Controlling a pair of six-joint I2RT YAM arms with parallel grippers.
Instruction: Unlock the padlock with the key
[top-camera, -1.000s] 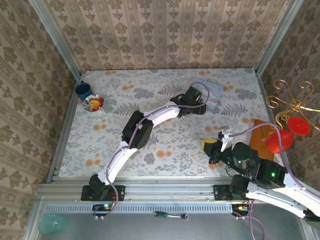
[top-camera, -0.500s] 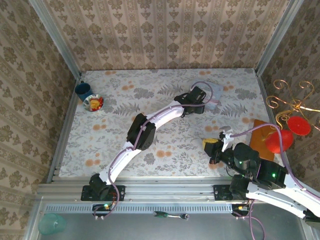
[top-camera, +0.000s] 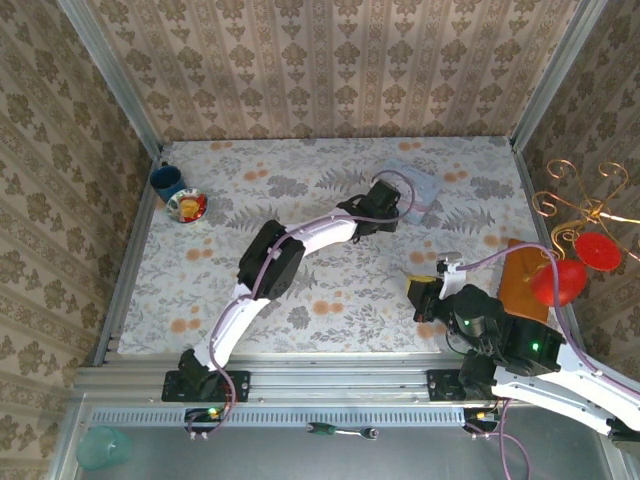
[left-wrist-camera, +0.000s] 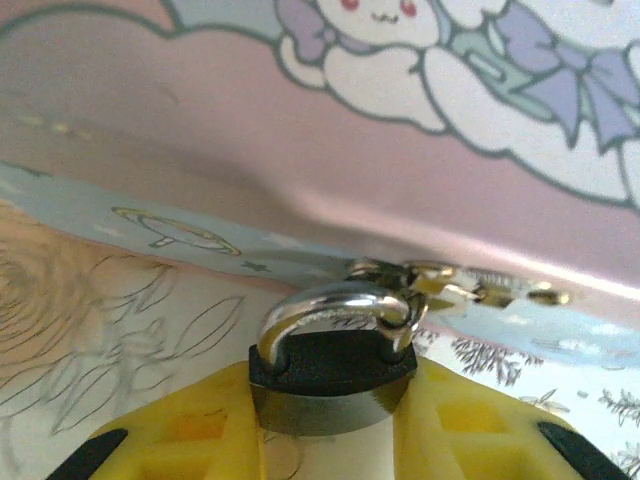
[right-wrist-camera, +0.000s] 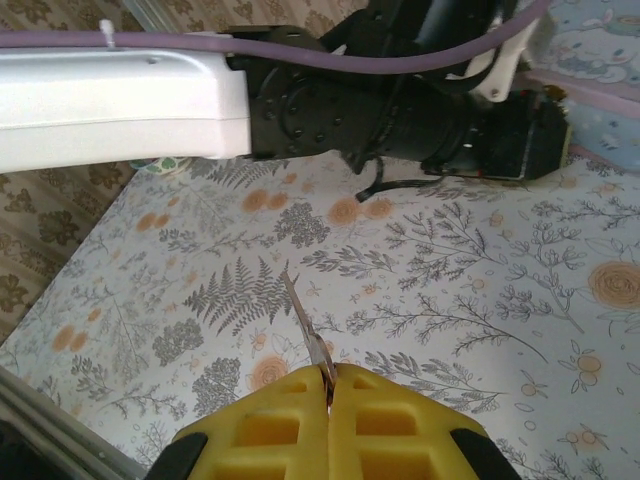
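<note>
My left gripper is to release the padlock on the floral cloth (top-camera: 325, 272) just past the front middle orange flowers.
A tiny black padlock (left-wrist-camera: 330, 385) hangs by its silvery shackle (left-wrist-camera: 330, 305) from the metal pulls (left-wrist-camera: 450, 280) of a bluish-pink cartoon-printed box (left-wrist-camera: 400, 120). My left gripper (left-wrist-camera: 332, 400) has its yellow fingers pressed on both sides of the padlock's body. From above, that gripper (top-camera: 395, 205) sits at the near edge of the box (top-camera: 420, 183), far back on the table. My right gripper (right-wrist-camera: 330, 375) is shut on the key (right-wrist-camera: 305, 325), whose thin silver blade sticks out forward over the floral cloth. The right gripper (top-camera: 420, 290) hovers near the front right, well apart from the padlock.
The left arm (right-wrist-camera: 300, 90) stretches across the right wrist view, between the key and the box. A blue cup (top-camera: 166, 180) and a small bowl (top-camera: 187, 206) stand at the far left. An orange board (top-camera: 520, 275) lies at the right edge.
The left gripper's jaws have narrowed onto the padlock, and its wrist has shifted slightly left at the box. The right gripper has edged a little left with the key.
</note>
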